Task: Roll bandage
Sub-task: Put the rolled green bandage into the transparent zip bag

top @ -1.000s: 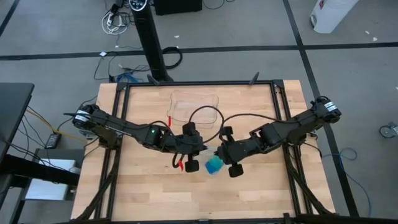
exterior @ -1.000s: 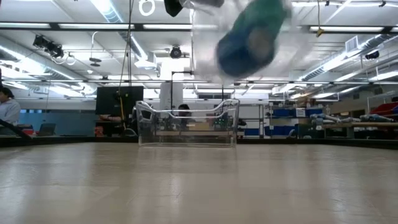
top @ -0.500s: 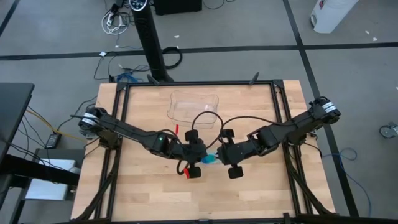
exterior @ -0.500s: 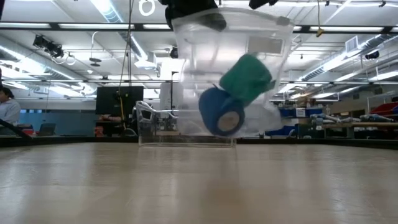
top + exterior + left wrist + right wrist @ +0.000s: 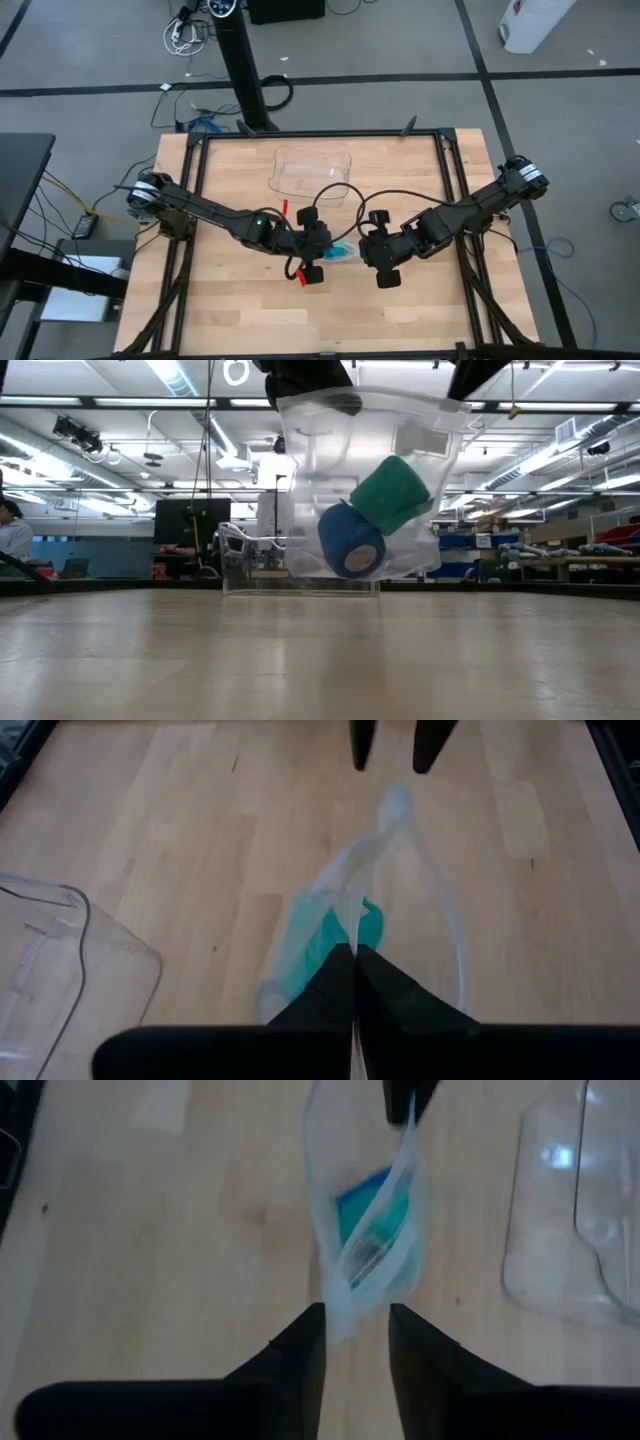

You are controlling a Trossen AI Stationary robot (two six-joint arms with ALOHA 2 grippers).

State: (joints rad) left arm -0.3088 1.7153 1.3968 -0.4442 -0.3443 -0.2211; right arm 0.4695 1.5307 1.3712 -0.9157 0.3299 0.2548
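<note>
My left gripper is pinching the bag's top far from its loose corner [image 5: 397, 805], so my right gripper should hold that corner while my left gripper takes a new grip beside it.
The teal-green bandage roll [image 5: 392, 493] sits in a clear plastic bag [image 5: 420, 450], above a bright-blue roll [image 5: 352, 542]. The bag hangs above the middle of the table. My left gripper [image 5: 355, 982] is shut on the bag's top and also shows in the high view [image 5: 320, 256]. My right gripper [image 5: 356, 1342] is open at the bag's other side, to the right of the bag [image 5: 345, 255] in the high view. A corner of the bag [image 5: 345, 1312] reaches down to its fingertips; whether it touches them I cannot tell. My left gripper pinches the bag's upper edge [image 5: 350, 932] between its two shut fingers, slanting down from the table's left side. The bag hangs below the fingers, clear of the table, with both rolls low inside it.
A clear plastic tray [image 5: 312, 172] stands on the table just beyond the grippers; it also shows behind the bag in the low view [image 5: 240, 560]. Bare wooden table [image 5: 240, 310] lies on the near side, with black frame rails along the left and right edges.
My right gripper has opened, let go of the bag's top and drawn a little toward the table's right. Both grippers have sunk somewhat. The bag has come down with them and now hangs from my left gripper alone, the rolls settled at its bottom.
</note>
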